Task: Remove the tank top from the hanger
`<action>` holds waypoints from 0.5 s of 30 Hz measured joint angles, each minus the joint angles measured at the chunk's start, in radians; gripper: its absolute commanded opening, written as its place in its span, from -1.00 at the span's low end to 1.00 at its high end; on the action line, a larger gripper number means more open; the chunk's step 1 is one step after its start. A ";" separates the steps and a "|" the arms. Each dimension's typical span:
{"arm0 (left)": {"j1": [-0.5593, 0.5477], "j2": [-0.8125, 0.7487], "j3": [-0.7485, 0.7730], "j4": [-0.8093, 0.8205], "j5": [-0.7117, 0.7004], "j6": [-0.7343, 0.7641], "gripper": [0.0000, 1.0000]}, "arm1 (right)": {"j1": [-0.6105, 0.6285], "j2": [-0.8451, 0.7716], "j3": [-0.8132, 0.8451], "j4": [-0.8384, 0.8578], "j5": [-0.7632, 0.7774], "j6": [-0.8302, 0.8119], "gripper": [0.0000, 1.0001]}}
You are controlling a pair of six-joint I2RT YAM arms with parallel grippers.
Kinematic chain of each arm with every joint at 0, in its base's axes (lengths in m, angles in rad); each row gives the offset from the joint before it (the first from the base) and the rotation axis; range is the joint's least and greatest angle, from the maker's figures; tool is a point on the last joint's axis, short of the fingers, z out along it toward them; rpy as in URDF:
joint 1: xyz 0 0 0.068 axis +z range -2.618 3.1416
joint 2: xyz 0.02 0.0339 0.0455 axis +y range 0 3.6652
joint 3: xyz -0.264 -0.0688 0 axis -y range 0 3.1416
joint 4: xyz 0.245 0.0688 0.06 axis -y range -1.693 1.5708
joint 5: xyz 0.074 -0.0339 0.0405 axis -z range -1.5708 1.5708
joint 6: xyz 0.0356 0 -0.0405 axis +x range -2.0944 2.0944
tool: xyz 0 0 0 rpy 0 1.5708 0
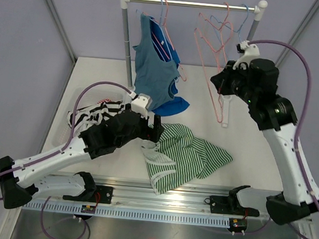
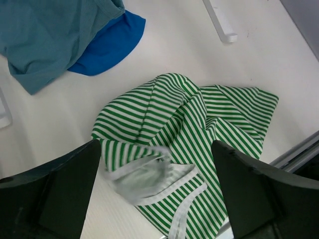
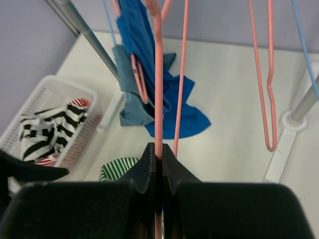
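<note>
The robot's left gripper should close on the bunched folds in the middle [image 1: 179, 148] [image 2: 180, 137] of the green-and-white striped tank top, next to the tank top's white-trimmed straps.
The green-and-white striped tank top [image 1: 187, 155] lies crumpled on the table, off any hanger. It lies in the middle of the left wrist view [image 2: 199, 124], and a corner of it shows in the right wrist view [image 3: 117, 167]. My left gripper [image 1: 155, 131] hovers open just over its left edge [image 2: 157, 167]. A white-trimmed strap below the gripper is blurred. My right gripper [image 1: 218, 83] is shut on the lower wire of a bare pink hanger [image 3: 158, 74] that hangs from the rail [image 1: 192, 4].
Blue tank tops [image 1: 153, 68] hang on pink and light blue hangers at the rail's left end, their hems touching the table. Several empty hangers hang at the right. A white basket [image 1: 87, 113] with striped clothes stands at the left. The rack's white foot [image 1: 225, 117] lies under the right gripper.
</note>
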 measured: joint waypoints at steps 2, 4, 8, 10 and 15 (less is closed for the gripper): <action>-0.004 -0.042 0.004 -0.034 -0.013 0.003 0.98 | 0.000 0.103 0.037 -0.016 0.007 -0.009 -1.00; -0.006 -0.075 0.026 -0.086 -0.029 0.006 0.98 | 0.000 0.203 0.119 -0.053 0.019 -0.021 -1.00; -0.016 -0.118 0.082 -0.186 -0.066 0.009 0.98 | 0.000 0.385 0.336 -0.083 0.053 -0.053 -1.00; -0.021 -0.144 0.086 -0.218 -0.074 0.010 0.98 | -0.002 0.446 0.426 -0.090 0.072 -0.065 -1.00; -0.023 -0.199 0.086 -0.289 -0.093 0.014 0.98 | -0.014 0.596 0.662 -0.123 0.089 -0.087 -1.00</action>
